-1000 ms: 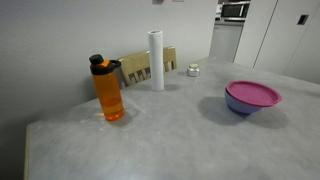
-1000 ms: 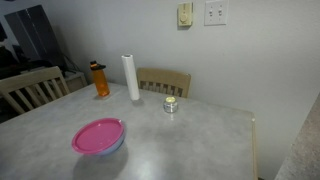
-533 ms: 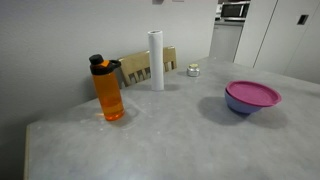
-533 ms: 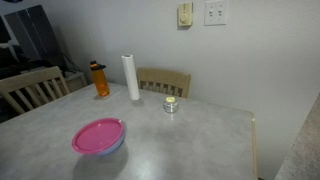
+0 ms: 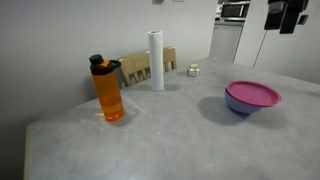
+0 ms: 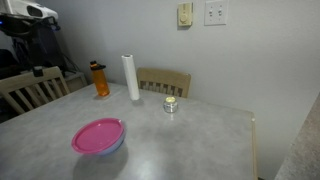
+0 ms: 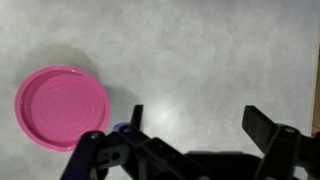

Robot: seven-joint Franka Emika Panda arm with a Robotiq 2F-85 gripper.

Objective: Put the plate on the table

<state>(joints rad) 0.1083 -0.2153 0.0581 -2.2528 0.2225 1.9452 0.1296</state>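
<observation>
Next, I move my gripper to the plate's rim (image 5: 227, 88) (image 7: 107, 119) on the side facing the orange bottle and close it there, to lift the magenta-pink plate off the bowl.
The magenta-pink plate (image 5: 252, 93) rests on top of a bluish-purple bowl (image 5: 240, 107) on the grey mottled table (image 5: 170, 140). Both exterior views show it, and in one the plate (image 6: 98, 134) covers the bowl (image 6: 110, 149). In the wrist view the plate (image 7: 62, 106) lies at the left, seen from above. My gripper (image 7: 200, 117) is open and empty, high above bare table to the right of the plate. A dark part of the gripper (image 5: 286, 16) shows at the top right of an exterior view, well above the plate.
An orange bottle (image 5: 109, 90), a white paper roll (image 5: 156, 60) and a small jar (image 5: 193, 70) stand toward the back of the table. Wooden chairs (image 6: 166, 81) stand at the table's edge. The white arm (image 6: 30, 11) shows at the top left.
The arm and gripper have come into both exterior views, where neither showed before. The plate, bowl and other objects have not moved.
</observation>
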